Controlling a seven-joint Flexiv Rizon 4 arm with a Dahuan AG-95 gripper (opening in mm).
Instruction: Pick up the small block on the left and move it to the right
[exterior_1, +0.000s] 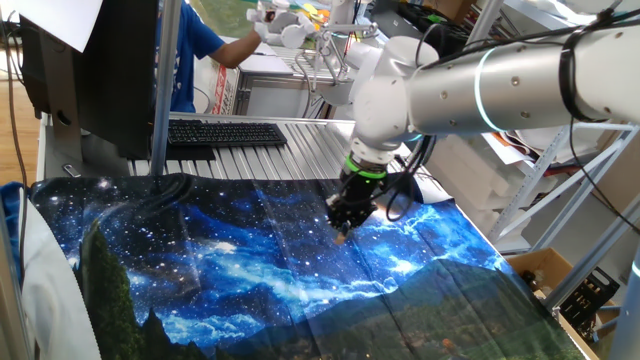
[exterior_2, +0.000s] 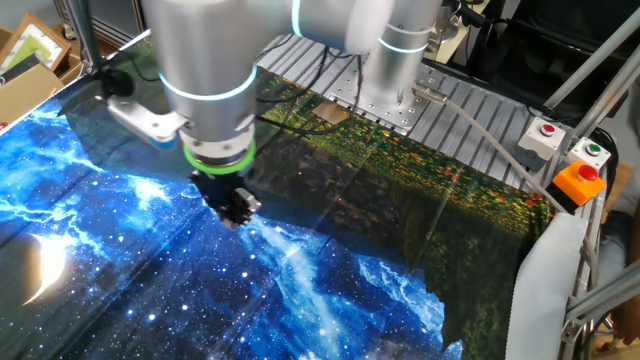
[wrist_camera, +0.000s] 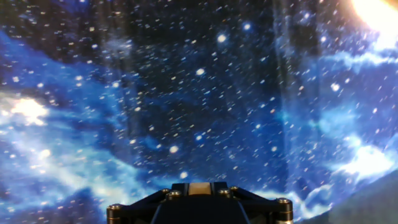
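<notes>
My gripper needs to let go of the small block on the cloth's dark blue patch (exterior_1: 302, 262) (wrist_camera: 178, 155) beside the bright cloud streak, toward the keyboard.
The small block (wrist_camera: 199, 188) is a tiny tan cube held between my two black fingers at the bottom of the hand view. My gripper (exterior_1: 341, 231) is shut on it and sits low over the blue galaxy-print cloth (exterior_1: 230, 270), near the cloth's middle. A tan speck of the block (exterior_1: 341, 238) shows at the fingertips in one fixed view. In the other fixed view my gripper (exterior_2: 235, 213) hangs just above the cloth (exterior_2: 120, 270). I cannot tell whether the block touches the cloth.
A black keyboard (exterior_1: 225, 133) and a monitor (exterior_1: 95, 70) stand behind the cloth. A person in blue (exterior_1: 195, 45) is at the back. Button boxes (exterior_2: 565, 165) sit on the metal table edge. A cardboard box (exterior_1: 545, 275) stands beside the table.
</notes>
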